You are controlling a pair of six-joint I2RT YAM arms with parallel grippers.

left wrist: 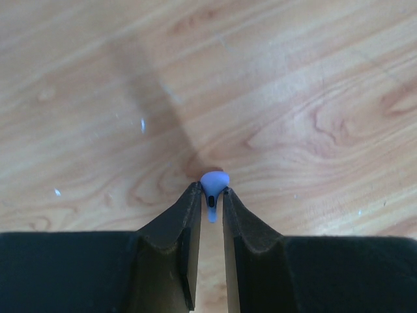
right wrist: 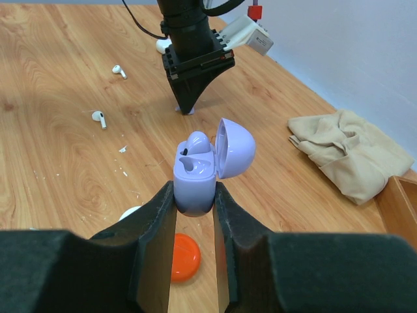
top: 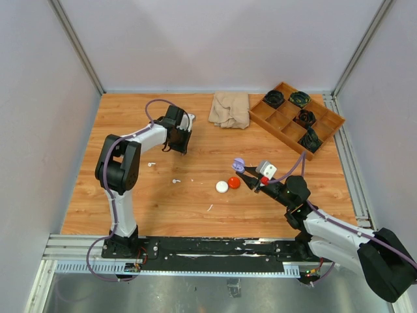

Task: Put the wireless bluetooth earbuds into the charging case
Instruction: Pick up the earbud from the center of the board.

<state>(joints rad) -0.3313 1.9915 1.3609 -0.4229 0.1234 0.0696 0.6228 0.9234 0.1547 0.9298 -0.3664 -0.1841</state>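
The left gripper pinches the purple earbud at its neck with the head poking past the fingers, so it should open and grip the rounded head (left wrist: 215,178) before inserting the earbud.
My left gripper (left wrist: 212,190) is shut on a pale purple earbud (left wrist: 214,182), pinched at the fingertips just above the wood; in the top view it (top: 177,145) hangs at the table's back left. My right gripper (right wrist: 194,193) is shut on a pale purple charging case (right wrist: 194,179) with its lid open, held above the table; one purple earbud (right wrist: 199,142) sits in the far slot and the near slot is empty. The case shows in the top view (top: 238,163). Two white earbuds (top: 151,163) (top: 174,180) lie on the wood between the arms.
An orange puck case (top: 234,182) and a white puck case (top: 222,186) lie under and left of my right gripper. A beige cloth (top: 229,109) and a wooden divider tray (top: 258,120) holding black items stand at the back right.
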